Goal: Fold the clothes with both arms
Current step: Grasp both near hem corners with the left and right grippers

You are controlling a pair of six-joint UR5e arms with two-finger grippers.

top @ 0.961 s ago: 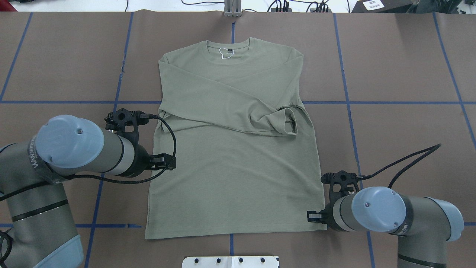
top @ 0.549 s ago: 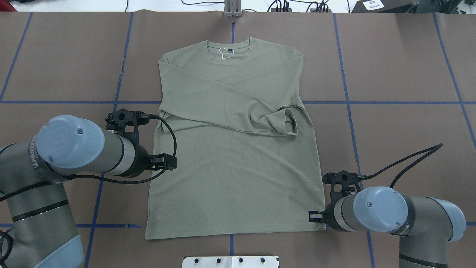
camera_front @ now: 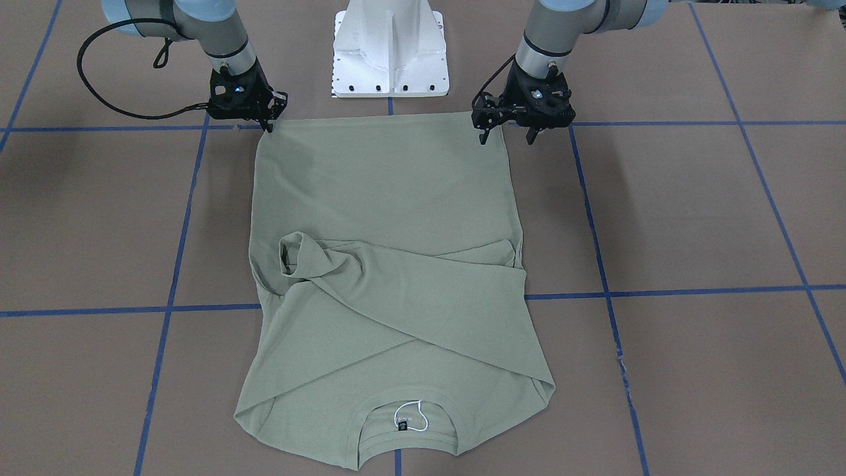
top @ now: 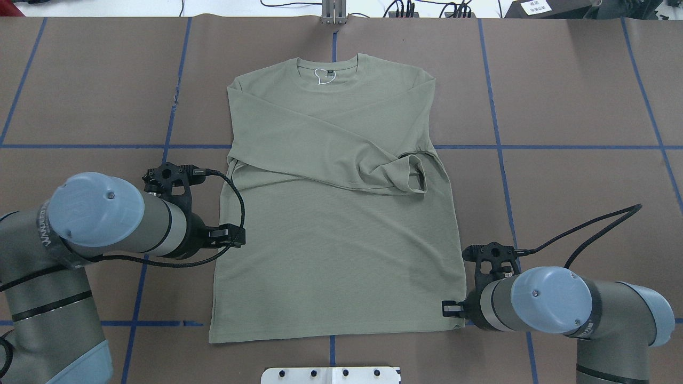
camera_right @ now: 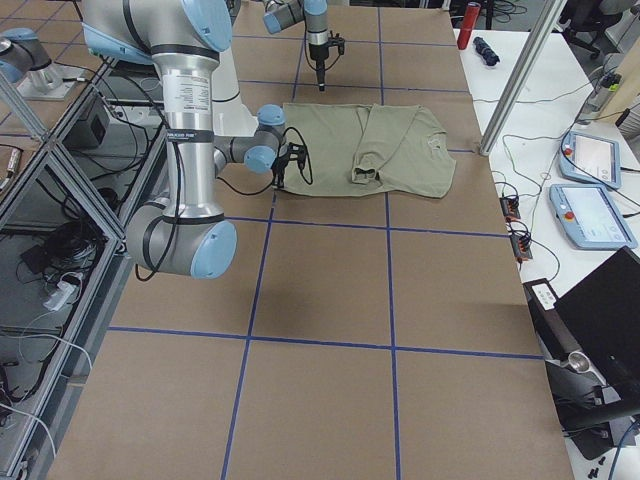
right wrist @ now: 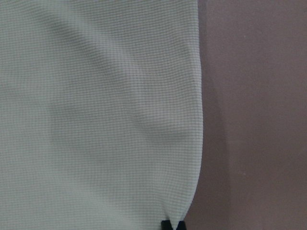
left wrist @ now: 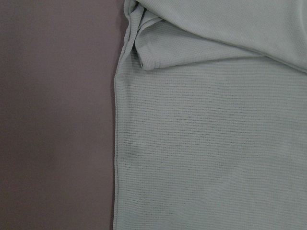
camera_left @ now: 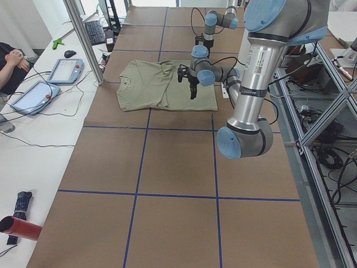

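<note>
Next, my left gripper grips the free hem corner [camera_front: 496, 128] of the shirt, across the hem from the corner that my right gripper holds.
The pale sage-green shirt [top: 331, 213] lies flat on the brown table, collar far from me, hem near. Both sleeves are folded across the chest, with one cuff [top: 413, 173] resting toward the right. My left gripper [camera_front: 505, 137] hangs open above the shirt's left side edge [left wrist: 117, 143], holding nothing. It also shows from overhead as the left gripper [top: 233, 238]. My right gripper [top: 449, 309] sits low at the near right hem corner, shut on the shirt. In the right wrist view its fingertips [right wrist: 167, 224] pinch the fabric edge.
The white pedestal base [camera_front: 390, 53] stands just behind the hem. Blue tape lines [top: 496, 133] grid the brown table cover. A metal post [top: 333, 13] stands at the far edge. A side desk with tablets [camera_left: 61, 70] and a seated person [camera_left: 11, 61] lies beyond.
My left arm has drawn back a little toward the near left, its gripper still over the shirt's left edge. The right gripper stays at the hem corner, barely shifted.
</note>
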